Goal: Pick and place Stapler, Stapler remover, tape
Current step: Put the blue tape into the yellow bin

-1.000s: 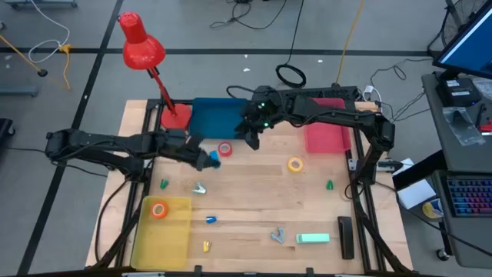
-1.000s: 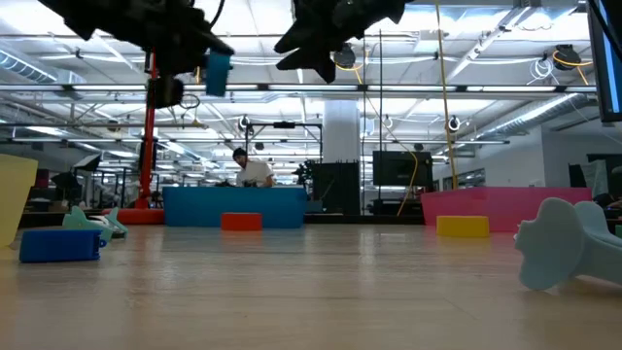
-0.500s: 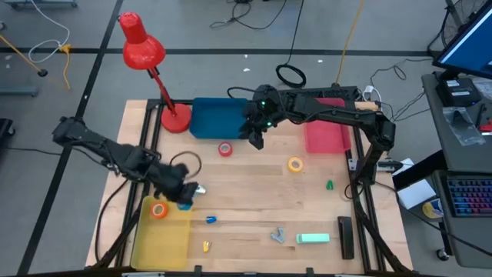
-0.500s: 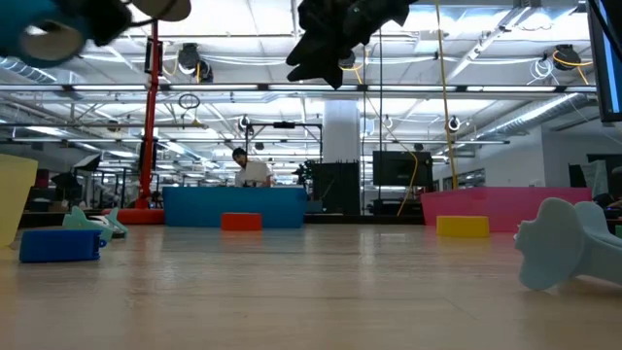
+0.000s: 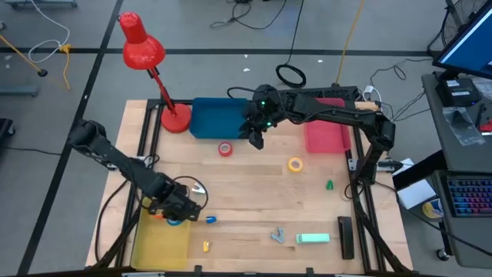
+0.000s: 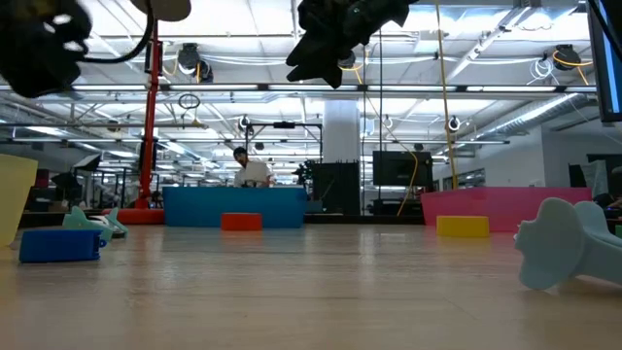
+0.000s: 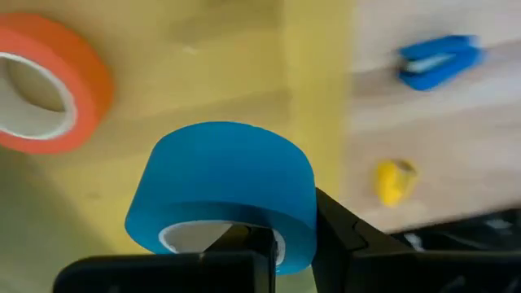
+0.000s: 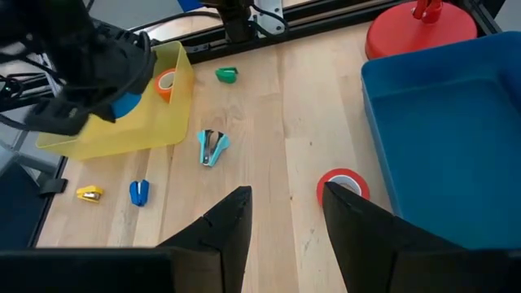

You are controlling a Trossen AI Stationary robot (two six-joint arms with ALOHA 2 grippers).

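I should use my left gripper to set the blue tape down on the bottom of the yellow bin, next to the orange tape point(image 5: 180, 211) point(image 7: 203, 59).
My left gripper point(image 5: 177, 217) is over the yellow bin point(image 5: 154, 246) at the table's near left, shut on the blue tape roll point(image 7: 224, 187). The orange tape point(image 7: 41, 94) lies flat on the bin's floor beside it. My right gripper point(image 5: 254, 140) hangs open at the blue bin's point(image 5: 219, 117) near edge, above the table. The red tape point(image 5: 224, 149) and yellow tape point(image 5: 296, 163) lie flat on the wood. The mint stapler point(image 5: 313, 238) and a grey stapler remover point(image 5: 277, 235) sit near the near edge. A teal remover point(image 8: 212, 146) lies by the yellow bin. My left gripper holds the blue tape by its ring wall point(image 7: 293, 232). One finger point(image 7: 236, 244) is inside the roll's hole and the other point(image 7: 346, 232) is outside. The roll is off the wood, over the inside of the yellow bin, close to the bin's wall.
A pink bin point(image 5: 326, 138) stands at the far right and a red lamp's base point(image 5: 175, 117) at the far left. A black stapler point(image 5: 345, 235) lies at the right edge. Small blue point(image 5: 210, 219), yellow point(image 5: 206, 246) and green point(image 5: 330, 185) bits are scattered on the wood.
My left arm has swung from beside the red tape toward the table's near left corner, carrying the blue tape, and now stands over the yellow bin. The right arm has kept still.
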